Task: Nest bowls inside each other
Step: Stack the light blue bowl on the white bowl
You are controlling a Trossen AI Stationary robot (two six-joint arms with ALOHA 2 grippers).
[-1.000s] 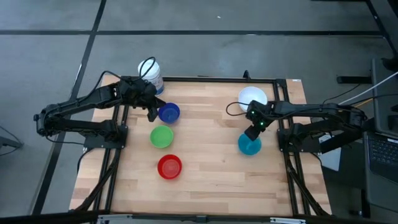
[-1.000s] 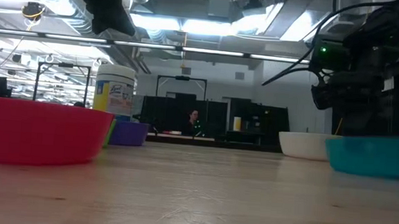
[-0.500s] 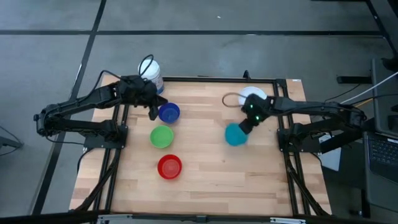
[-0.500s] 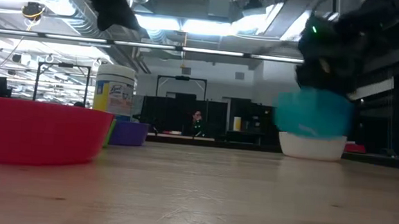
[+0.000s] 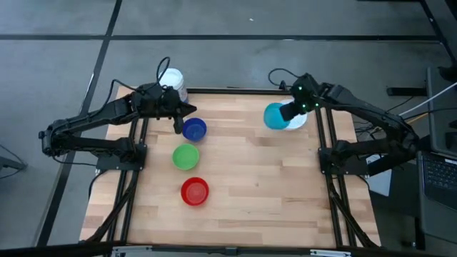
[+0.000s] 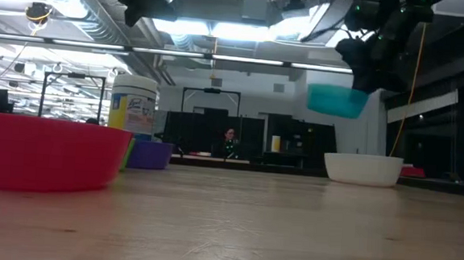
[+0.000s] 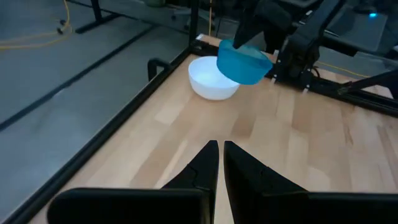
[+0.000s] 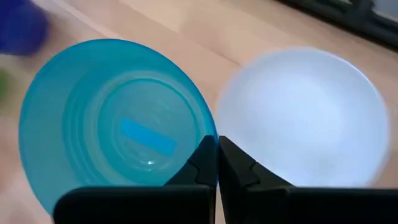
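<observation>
Next, I should bring the teal bowl, now held higher than the white bowl and off to its side, over the white bowl (image 5: 291,115) (image 8: 303,117) with my right gripper and let go of it there, so that it drops in.
My right gripper (image 8: 217,146) is shut on the teal bowl (image 5: 275,116) and holds it in the air at the table's far right. The bowl hangs just left of and above the white bowl (image 5: 296,118), which rests on its base. At the far left my left gripper (image 7: 221,160) is shut on nothing and hovers above the table beside the dark blue bowl (image 5: 194,129). The green bowl (image 5: 186,156) and the red bowl (image 5: 194,191) stand on the table nearer the front. My right gripper pinches the teal bowl's rim (image 8: 208,132) on the side toward the white bowl, one finger inside the bowl and one outside. The fingers slant down from above. The bowl is lifted clear of the table (image 6: 337,100), mouth up and slightly tilted.
A white-lidded container (image 5: 173,81) with a blue and yellow label stands at the table's far left corner, behind my left gripper. A black frame rail (image 7: 155,87) runs along the table's edges. Bare wood lies in the middle and near part of the table (image 5: 264,193).
My right gripper has risen and swung toward the table's far edge, taking the teal bowl with it. The bowl stood on the table at the right a second ago. It now hangs clear in the air, beside and above the white bowl.
</observation>
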